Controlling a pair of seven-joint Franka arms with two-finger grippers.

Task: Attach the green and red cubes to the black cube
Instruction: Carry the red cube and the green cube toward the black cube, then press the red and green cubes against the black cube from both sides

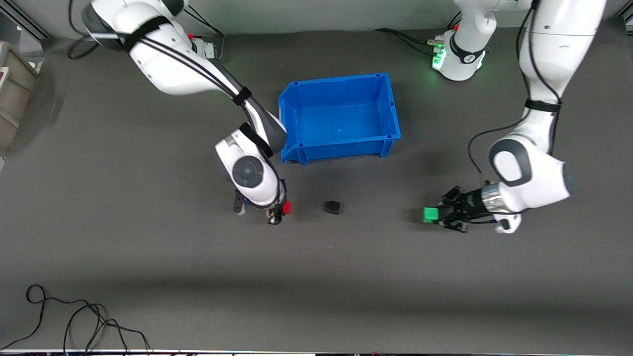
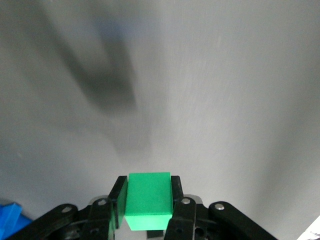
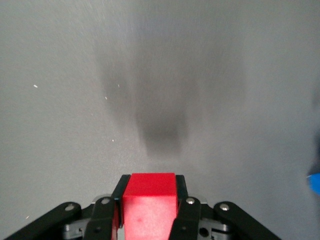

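Note:
Next, my left gripper releases the green cube against the black cube's side (image 1: 342, 211) opposite the red cube.
The black cube (image 1: 332, 207) sits on the dark table, nearer the front camera than the blue bin. My right gripper (image 1: 281, 211) is shut on the red cube (image 1: 286, 207), held low beside the black cube toward the right arm's end; the red cube fills the jaws in the right wrist view (image 3: 149, 205). My left gripper (image 1: 438, 215) is shut on the green cube (image 1: 430, 214), held low toward the left arm's end of the table; it shows between the fingers in the left wrist view (image 2: 148, 200). The black cube is out of the right wrist view, but just shows beyond the green cube at the bottom of the left wrist view.
An empty blue bin (image 1: 340, 117) stands farther from the front camera than the black cube. Loose black cables (image 1: 74, 321) lie near the table's front edge toward the right arm's end. A grey box (image 1: 12, 94) sits at that end's edge.

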